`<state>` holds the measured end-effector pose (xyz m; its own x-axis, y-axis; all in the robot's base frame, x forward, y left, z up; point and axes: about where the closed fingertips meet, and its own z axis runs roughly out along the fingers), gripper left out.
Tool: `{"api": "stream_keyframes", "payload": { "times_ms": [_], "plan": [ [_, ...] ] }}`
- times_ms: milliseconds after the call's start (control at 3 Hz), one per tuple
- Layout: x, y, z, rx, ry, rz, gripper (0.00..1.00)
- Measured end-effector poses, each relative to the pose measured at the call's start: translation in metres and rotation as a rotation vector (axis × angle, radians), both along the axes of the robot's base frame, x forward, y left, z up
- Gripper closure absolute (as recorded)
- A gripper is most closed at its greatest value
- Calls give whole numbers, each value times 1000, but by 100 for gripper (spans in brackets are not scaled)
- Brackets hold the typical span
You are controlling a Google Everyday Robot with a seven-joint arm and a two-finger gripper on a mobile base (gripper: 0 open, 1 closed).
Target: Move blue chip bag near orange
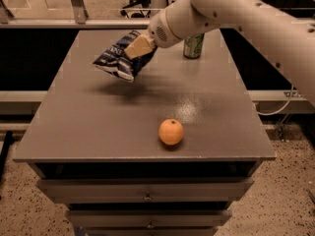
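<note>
Next, I let go of the blue chip bag on the grey table [163, 99] just behind the orange.
The blue chip bag [119, 58], dark navy with white lettering, hangs in the air above the back left part of the grey table [88, 127]. My gripper [136, 47] is shut on its upper right edge, with a tan finger [140, 45] across the bag. The bag's shadow lies on the table below it. The orange [171, 132] sits near the table's front edge, right of centre, well apart from the bag and gripper.
A green soda can [193, 45] stands at the back of the table, partly behind my white arm [231, 9]. The table has drawers [147, 191] below its front edge. Speckled floor surrounds it.
</note>
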<state>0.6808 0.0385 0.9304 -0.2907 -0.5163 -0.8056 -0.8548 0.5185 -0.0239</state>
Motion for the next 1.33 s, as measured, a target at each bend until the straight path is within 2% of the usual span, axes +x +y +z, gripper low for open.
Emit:
{"api": "stream_keyframes", "payload": {
  "times_ms": [333, 667, 1333],
  "plan": [
    [-37, -44, -6, -65, 47, -76, 100],
    [-69, -83, -25, -119, 133, -169, 100],
    [-97, -106, -48, -128, 230, -260, 100]
  ]
}}
